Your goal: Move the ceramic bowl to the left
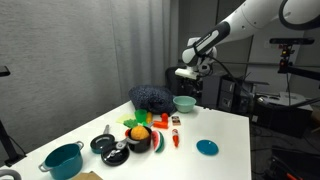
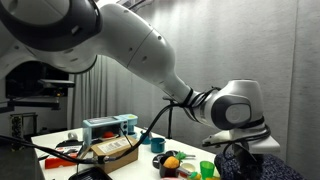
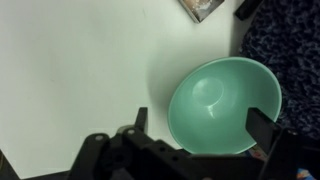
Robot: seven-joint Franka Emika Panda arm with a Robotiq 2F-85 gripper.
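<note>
My gripper's fingers should next go down into the ceramic bowl's opening (image 1: 185, 100) (image 3: 215, 111) and close there, so that they are able to move the bowl from the inside.
The ceramic bowl (image 3: 222, 100) is pale mint green, glossy and empty. It stands upright on the white table, right beside a dark blue cloth. In an exterior view the bowl (image 1: 184, 102) sits at the far side of the table. My gripper (image 1: 190, 76) hangs a short way above the bowl, apart from it. In the wrist view the gripper (image 3: 200, 128) is open and empty. Its two dark fingers show on either side of the bowl's near half.
A dark blue speckled cloth (image 1: 152, 98) lies next to the bowl. Toy food (image 1: 140, 133), black pans (image 1: 108, 148), a teal pot (image 1: 62, 160) and a flat blue disc (image 1: 207, 147) sit nearer the front. A box (image 2: 110, 138) stands on the table.
</note>
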